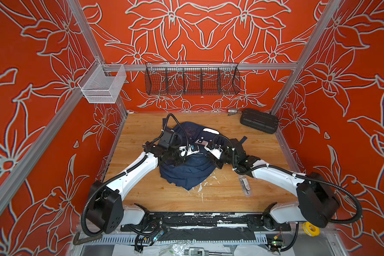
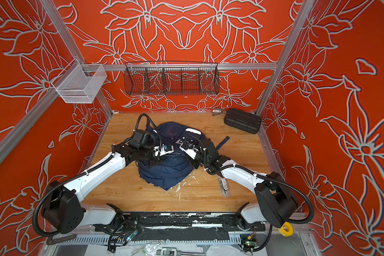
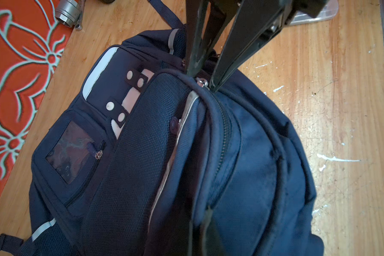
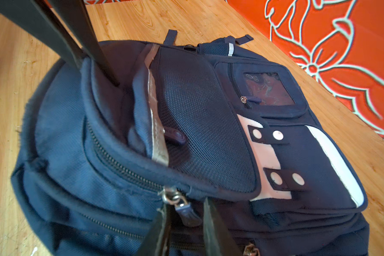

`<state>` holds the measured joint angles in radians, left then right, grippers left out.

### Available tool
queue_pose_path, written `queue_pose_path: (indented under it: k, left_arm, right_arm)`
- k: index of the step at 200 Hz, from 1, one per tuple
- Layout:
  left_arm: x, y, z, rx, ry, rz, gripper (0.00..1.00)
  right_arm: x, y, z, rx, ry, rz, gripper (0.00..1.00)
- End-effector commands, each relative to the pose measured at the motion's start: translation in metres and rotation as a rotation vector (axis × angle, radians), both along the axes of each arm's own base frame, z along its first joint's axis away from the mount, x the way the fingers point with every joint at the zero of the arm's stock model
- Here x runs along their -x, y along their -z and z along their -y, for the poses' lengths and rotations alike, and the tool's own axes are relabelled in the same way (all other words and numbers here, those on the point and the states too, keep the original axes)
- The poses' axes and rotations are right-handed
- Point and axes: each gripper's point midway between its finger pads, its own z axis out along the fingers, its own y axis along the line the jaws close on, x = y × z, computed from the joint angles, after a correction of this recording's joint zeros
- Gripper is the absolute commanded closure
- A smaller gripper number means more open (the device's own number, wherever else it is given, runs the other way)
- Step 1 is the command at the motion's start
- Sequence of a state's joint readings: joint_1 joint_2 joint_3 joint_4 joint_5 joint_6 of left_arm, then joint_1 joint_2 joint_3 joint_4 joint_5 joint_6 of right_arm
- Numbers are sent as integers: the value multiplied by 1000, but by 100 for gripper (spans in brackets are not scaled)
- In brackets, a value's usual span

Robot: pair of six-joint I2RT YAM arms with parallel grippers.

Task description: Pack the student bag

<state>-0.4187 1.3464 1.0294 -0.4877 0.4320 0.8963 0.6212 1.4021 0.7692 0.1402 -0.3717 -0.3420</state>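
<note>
The zip pull slants loose between my right gripper's open fingers; I will pinch it below the metal slider (image 4: 180, 204), then draw it toward my left gripper.
The student bag (image 1: 186, 175) (image 2: 164, 177), a navy backpack with white patches, lies in the middle of the wooden table in both top views. My left gripper (image 3: 203, 221) (image 1: 180, 160) is shut on a fold of the bag's fabric beside the main zip. My right gripper (image 4: 185, 207) (image 1: 211, 157) stands close beside it, jaws apart. The zip pull (image 4: 187, 213) hangs between its fingers (image 4: 211, 223) without being pinched. In the left wrist view the metal zip slider (image 3: 202, 82) sits between the right gripper's fingertips. A mesh front pocket (image 4: 200, 115) faces up.
A black ribbed hard case (image 1: 259, 120) and a small metal fitting (image 1: 232, 110) lie at the back right. A clear packet (image 1: 245, 185) lies by the right arm. A black wire basket (image 1: 192, 81) and a white mesh basket (image 1: 102, 85) hang on the rails.
</note>
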Motion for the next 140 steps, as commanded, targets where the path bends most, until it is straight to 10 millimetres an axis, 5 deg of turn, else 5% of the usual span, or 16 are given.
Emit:
queue_pose_path:
  k: [1,38,72,140]
  left_arm:
    - [-4,-30,12,85,39,58,100]
    - [-4,-31,11,81,34,60,100]
    - [1,-30,10,79,47,65,100]
    - [11,-33,5,93,102,75,100]
  right_arm:
    - [3,7,-4,17,-38,-9,76]
    - [8,13,-6,19,-53,-52,80]
    - [8,21,-3,35,-36,-99,66]
    - [23,14,-8,-100,-199,-213,61]
